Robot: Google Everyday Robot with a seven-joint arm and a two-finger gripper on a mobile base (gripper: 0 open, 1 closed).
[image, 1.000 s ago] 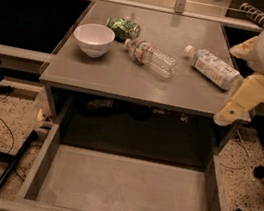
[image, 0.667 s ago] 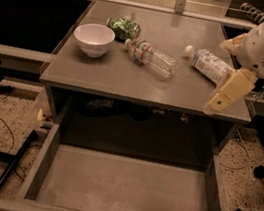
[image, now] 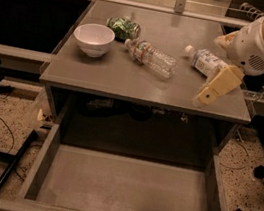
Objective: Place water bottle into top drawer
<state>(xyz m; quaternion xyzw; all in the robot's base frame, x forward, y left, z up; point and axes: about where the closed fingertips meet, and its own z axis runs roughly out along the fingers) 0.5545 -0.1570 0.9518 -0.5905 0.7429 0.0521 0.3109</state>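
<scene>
The robot's gripper will close on the end of the water bottle (image: 164,67) that points away from the white bowl.
The water bottle (image: 150,56), clear and ribbed with a red-and-white label band, lies on its side at the middle of the grey table top (image: 121,78). The top drawer (image: 125,187) stands pulled out below the table's front edge, its flat grey bottom bare. My gripper (image: 206,95) hangs over the table's right front part, to the right of the water bottle and apart from it, in front of a second bottle with a whitish-blue label (image: 206,61).
A white bowl (image: 93,39) sits at the table's left. A green drink can (image: 124,27) lies behind it. A black pole (image: 9,169) and cables lie on the speckled floor left of the drawer. A chair base (image: 257,201) stands at the right.
My arm and gripper have moved left, from beyond the table's right edge to over its right front part. The bottles, bowl and drawer have not moved.
</scene>
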